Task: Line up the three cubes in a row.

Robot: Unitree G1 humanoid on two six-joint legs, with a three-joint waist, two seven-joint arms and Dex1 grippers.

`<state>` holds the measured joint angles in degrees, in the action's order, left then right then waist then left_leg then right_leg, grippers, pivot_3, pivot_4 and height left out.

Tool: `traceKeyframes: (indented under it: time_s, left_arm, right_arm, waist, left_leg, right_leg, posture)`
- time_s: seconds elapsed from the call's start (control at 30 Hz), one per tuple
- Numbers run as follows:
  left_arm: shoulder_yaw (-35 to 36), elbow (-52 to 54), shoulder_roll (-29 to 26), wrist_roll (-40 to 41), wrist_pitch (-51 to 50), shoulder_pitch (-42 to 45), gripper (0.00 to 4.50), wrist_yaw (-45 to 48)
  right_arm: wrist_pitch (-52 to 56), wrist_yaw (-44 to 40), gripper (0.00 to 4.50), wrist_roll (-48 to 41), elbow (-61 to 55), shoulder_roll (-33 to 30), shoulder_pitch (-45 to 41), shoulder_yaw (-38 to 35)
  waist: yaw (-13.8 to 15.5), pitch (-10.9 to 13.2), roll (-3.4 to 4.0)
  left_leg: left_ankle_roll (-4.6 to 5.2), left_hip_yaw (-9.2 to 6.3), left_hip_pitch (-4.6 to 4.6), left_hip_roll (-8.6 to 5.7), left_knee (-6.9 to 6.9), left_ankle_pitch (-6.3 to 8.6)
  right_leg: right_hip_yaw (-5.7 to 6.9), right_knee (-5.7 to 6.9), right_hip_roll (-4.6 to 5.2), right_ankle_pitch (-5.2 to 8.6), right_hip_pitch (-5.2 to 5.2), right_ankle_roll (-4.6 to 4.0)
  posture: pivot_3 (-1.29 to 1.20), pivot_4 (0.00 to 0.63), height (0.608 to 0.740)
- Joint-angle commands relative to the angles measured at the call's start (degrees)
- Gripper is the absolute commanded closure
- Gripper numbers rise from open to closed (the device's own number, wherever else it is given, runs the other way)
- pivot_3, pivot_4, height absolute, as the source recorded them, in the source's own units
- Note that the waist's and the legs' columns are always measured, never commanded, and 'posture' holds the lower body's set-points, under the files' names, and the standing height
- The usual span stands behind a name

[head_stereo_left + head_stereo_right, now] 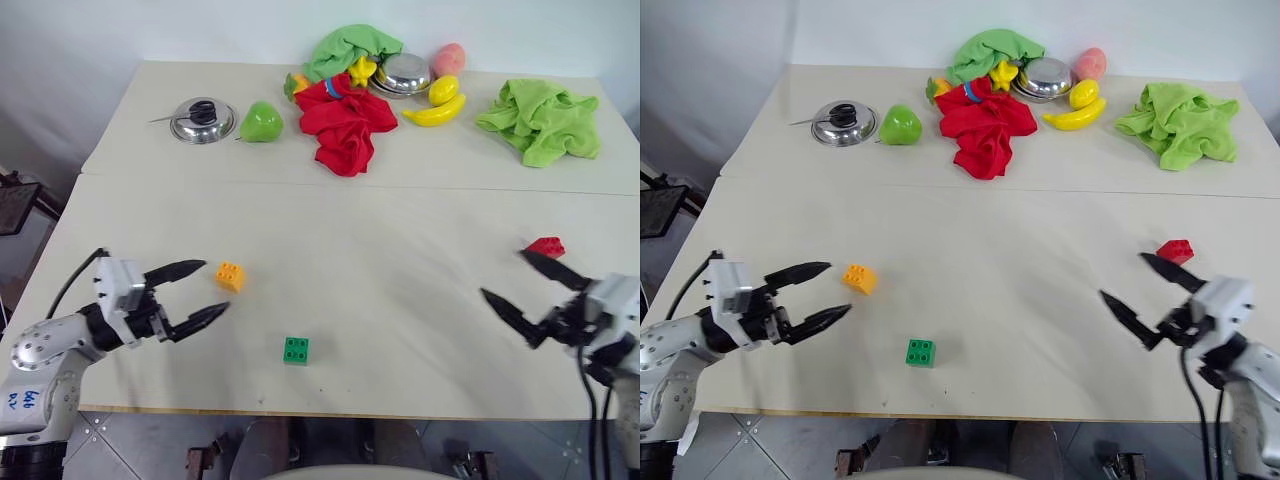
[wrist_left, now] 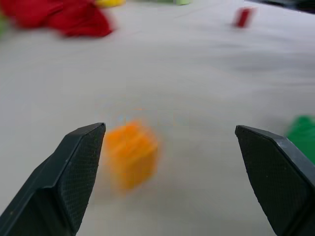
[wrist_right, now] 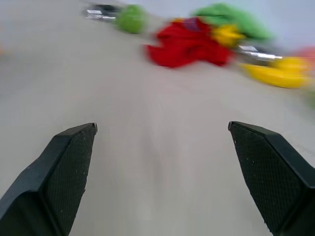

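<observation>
My left gripper is going to close on the near and far sides (image 1: 296,351) (image 2: 303,138) of the green cube, by the front edge of the table.
The orange-yellow cube (image 1: 230,276) rests on the table's near left part, just right of my left gripper (image 1: 206,290), which is open and empty. In the left wrist view this orange-yellow cube (image 2: 130,154) lies ahead, close to one finger. Near the front edge sits the green cube (image 1: 296,350), a short way right of the left fingertips. At the right, the red cube (image 1: 546,246) lies just beyond the far fingertip of my right gripper (image 1: 503,275), whose jaws are wide open with nothing between them.
Along the table's far side lie a steel lid (image 1: 202,120), a green pear (image 1: 261,122), a red cloth (image 1: 345,125), a steel bowl (image 1: 402,73), a banana (image 1: 435,113), a yellow star toy (image 1: 361,71) and two green cloths (image 1: 541,120).
</observation>
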<state>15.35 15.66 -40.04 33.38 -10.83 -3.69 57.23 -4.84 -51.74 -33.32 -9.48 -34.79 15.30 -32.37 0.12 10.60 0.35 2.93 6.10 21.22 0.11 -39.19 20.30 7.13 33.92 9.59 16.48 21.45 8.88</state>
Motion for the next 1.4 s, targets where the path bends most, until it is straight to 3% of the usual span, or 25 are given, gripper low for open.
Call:
traceKeyframes:
  time_s: [0.03,0.2,0.33,0.47,0.6,0.77,1.0,1.1,1.33,1.4]
  left_arm:
    - [-4.76,4.76,0.56,-1.43,-0.27,0.61,0.01,0.41]
    - [-9.46,3.87,3.0,-3.86,0.99,4.03,0.01,-0.78]
    - [-10.51,3.0,4.14,-4.52,0.83,6.49,0.01,-1.37]
    - [-10.82,3.37,4.5,-3.93,0.12,7.63,0.01,-1.51]
    - [-11.64,2.86,5.01,-3.02,-0.15,9.12,0.01,-0.45]
    - [-13.08,1.5,5.4,-3.61,-0.11,11.97,0.01,1.15]
    - [-13.01,2.62,5.1,-3.5,-0.41,11.68,0.01,1.37]
    - [-12.47,2.8,5.12,-3.58,-0.15,11.21,0.0,0.96]
    - [-12.16,2.16,5.17,-3.97,0.96,11.63,0.0,1.1]
    - [-12.1,1.83,5.12,-3.78,0.9,11.95,0.0,1.23]
  right_arm:
    - [-1.91,5.57,0.0,-0.05,2.17,3.71,3.43,-6.7]
    - [0.85,13.26,0.0,3.06,3.99,6.83,4.26,-6.74]
    - [10.06,17.83,0.0,4.72,1.12,2.99,0.82,-3.34]
    - [24.57,25.75,0.0,2.68,2.55,-2.58,-9.67,-3.02]
    - [34.21,26.39,0.0,2.45,6.11,-6.79,-19.03,0.93]
    - [37.37,28.56,0.0,6.8,14.57,-7.77,-29.05,6.62]
    - [41.14,29.54,0.0,9.69,20.07,-8.15,-33.42,8.67]
    - [41.87,28.99,0.56,9.84,19.46,-7.78,-32.68,8.66]
    - [39.18,22.88,2.89,8.48,17.74,-8.43,-31.36,8.26]
    - [37.22,17.69,2.89,8.78,18.98,-10.67,-31.55,9.49]
  waist:
    - [-0.09,-0.01,0.01]
    - [-0.57,-0.08,0.16]
    - [-1.39,-0.15,0.28]
    - [-1.7,-0.18,0.39]
    - [-1.47,-0.19,0.41]
    - [-0.55,-0.18,0.4]
    - [-0.2,-0.18,0.4]
    - [-0.26,-0.18,0.41]
    - [-0.3,-0.18,0.41]
    - [-0.24,-0.18,0.42]
  left_leg:
    - [-0.01,0.01,-0.01,0.02,0.0,0.0]
    - [-0.02,0.2,-0.1,0.05,0.0,0.0]
    - [-0.03,0.38,-0.19,0.1,0.0,-0.04]
    - [-0.02,0.41,-0.18,0.14,-0.01,-0.07]
    - [-0.02,0.36,-0.1,0.16,-0.01,-0.09]
    - [0.04,0.3,-0.02,0.06,-0.02,-0.11]
    - [0.05,0.23,0.1,0.01,-0.02,-0.12]
    - [0.05,0.24,0.1,0.01,-0.02,-0.12]
    - [0.05,0.26,0.08,0.03,-0.02,-0.12]
    - [0.05,0.26,0.08,0.02,-0.02,-0.12]
  right_leg:
    - [-0.01,0.0,-0.03,0.0,0.0,0.0]
    - [-0.23,0.06,-0.07,0.0,0.04,0.0]
    - [-0.44,0.14,-0.07,-0.01,0.1,0.02]
    - [-0.51,0.2,-0.07,-0.01,0.18,0.02]
    - [-0.42,0.17,-0.08,0.0,0.21,0.0]
    - [-0.33,0.14,-0.05,0.0,0.2,0.0]
    - [-0.19,0.05,-0.04,-0.01,0.21,0.02]
    - [-0.2,0.04,-0.04,-0.01,0.2,0.03]
    - [-0.21,0.04,-0.05,-0.02,0.19,0.03]
    - [-0.21,0.04,-0.05,-0.02,0.19,0.04]
  posture:
    - [0.0,0.15,0.74]
    - [0.0,0.15,0.74]
    - [0.0,0.15,0.74]
    - [0.0,0.15,0.74]
    - [0.0,0.15,0.74]
    - [0.0,0.15,0.74]
    - [0.0,0.15,0.74]
    - [0.0,0.15,0.74]
    - [0.0,0.15,0.74]
    - [0.0,0.15,0.74]
